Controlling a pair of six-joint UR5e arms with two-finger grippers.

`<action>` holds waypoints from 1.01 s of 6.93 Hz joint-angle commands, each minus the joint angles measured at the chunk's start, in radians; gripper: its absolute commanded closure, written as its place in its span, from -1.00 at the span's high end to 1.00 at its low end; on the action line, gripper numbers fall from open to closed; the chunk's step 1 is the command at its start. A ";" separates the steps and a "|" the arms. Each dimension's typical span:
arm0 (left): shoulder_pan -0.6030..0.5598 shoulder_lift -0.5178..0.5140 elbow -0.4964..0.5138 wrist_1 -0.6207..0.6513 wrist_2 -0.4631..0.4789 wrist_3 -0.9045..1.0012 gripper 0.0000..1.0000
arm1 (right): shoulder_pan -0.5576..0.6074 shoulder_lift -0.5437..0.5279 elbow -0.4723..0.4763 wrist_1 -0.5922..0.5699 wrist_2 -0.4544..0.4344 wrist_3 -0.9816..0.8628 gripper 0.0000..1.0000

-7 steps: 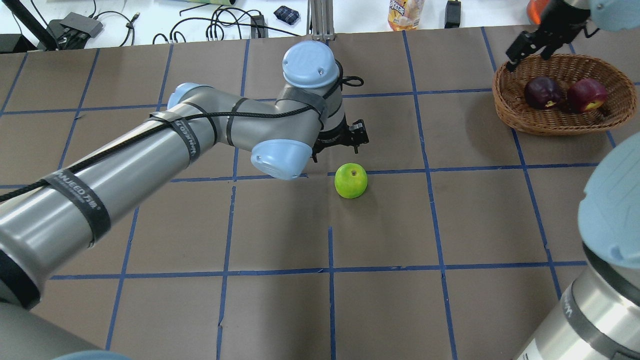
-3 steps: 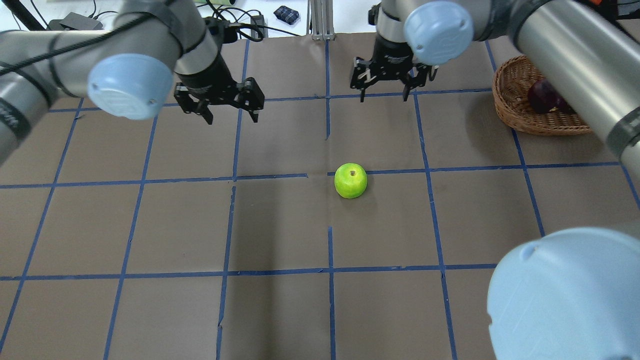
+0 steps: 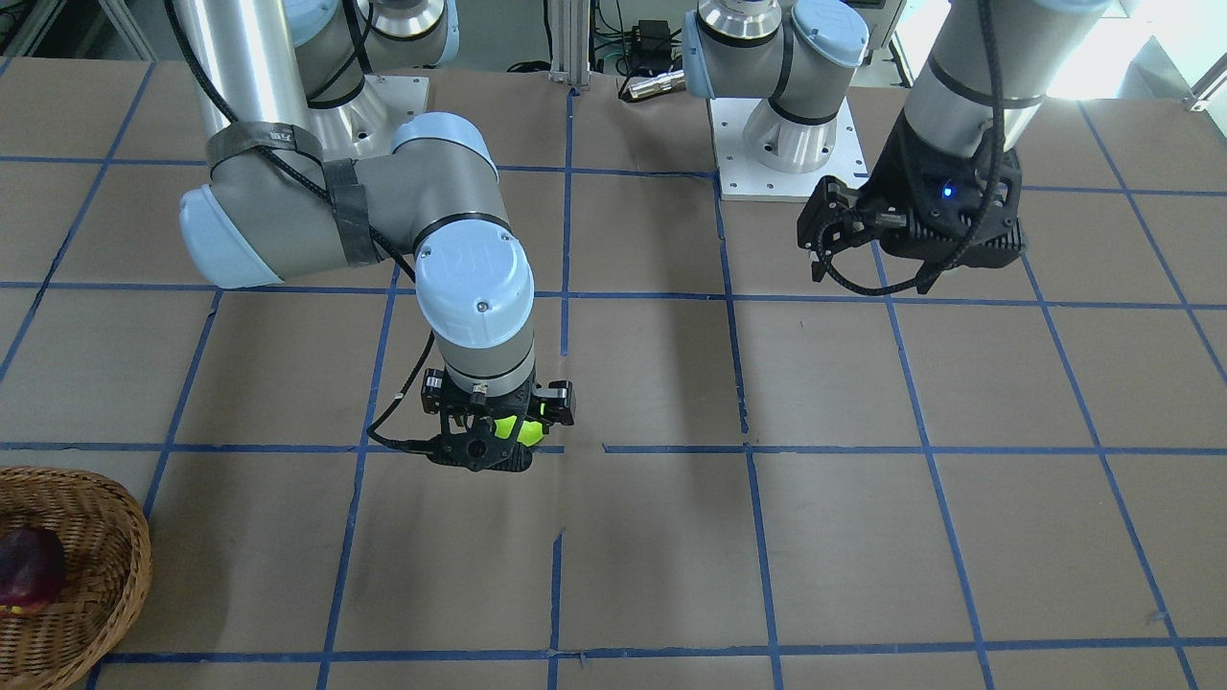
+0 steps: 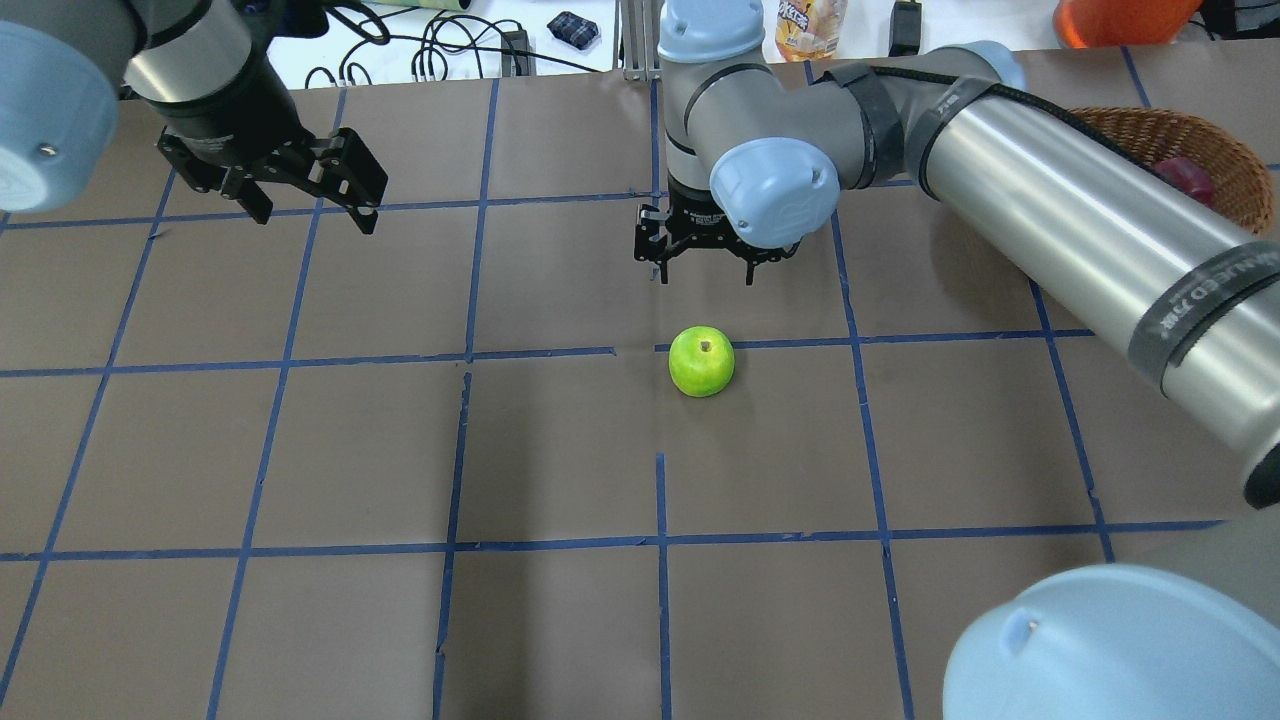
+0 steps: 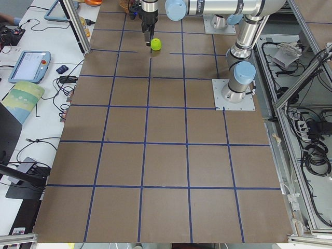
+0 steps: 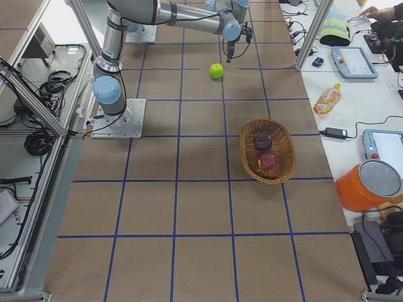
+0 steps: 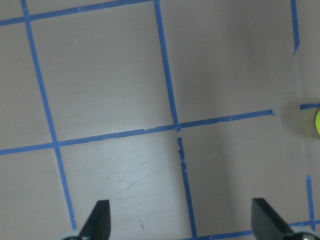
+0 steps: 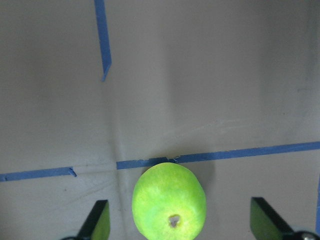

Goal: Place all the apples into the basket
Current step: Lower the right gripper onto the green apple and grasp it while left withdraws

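The green apple on the table is next for my right gripper, which should go down over it and close on opposite sides of the green apple's middle [image 3: 525,431] [image 8: 169,201].
The green apple [image 4: 702,361] sits upright on the brown table near the middle, and shows in the right wrist view [image 8: 169,200] too. My right gripper [image 4: 702,275] is open and hovers just above and beyond it, the apple not yet between its fingertips [image 8: 97,220]. In the front view the gripper [image 3: 494,436] hides most of the apple [image 3: 525,431]. The wicker basket [image 6: 284,154] at the far right holds the maroon apple [image 6: 262,142] and the red apple [image 6: 267,162]. My left gripper [image 4: 315,215] is open and empty at the far left, high over the table.
My right arm's forearm [image 4: 1080,230] crosses in front of the basket [image 4: 1225,165] in the overhead view. A bottle [image 4: 810,25], an orange container [image 4: 1120,15] and cables lie beyond the table's far edge. Blue tape lines grid the table.
My left gripper has drawn back from beside the green apple to the far left. My right gripper has swung from the basket to just over the green apple. The apple has not moved.
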 commanded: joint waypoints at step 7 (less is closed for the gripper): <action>0.048 0.078 -0.018 -0.006 -0.047 -0.017 1.00 | 0.041 0.030 0.270 -0.381 0.004 -0.040 0.35</action>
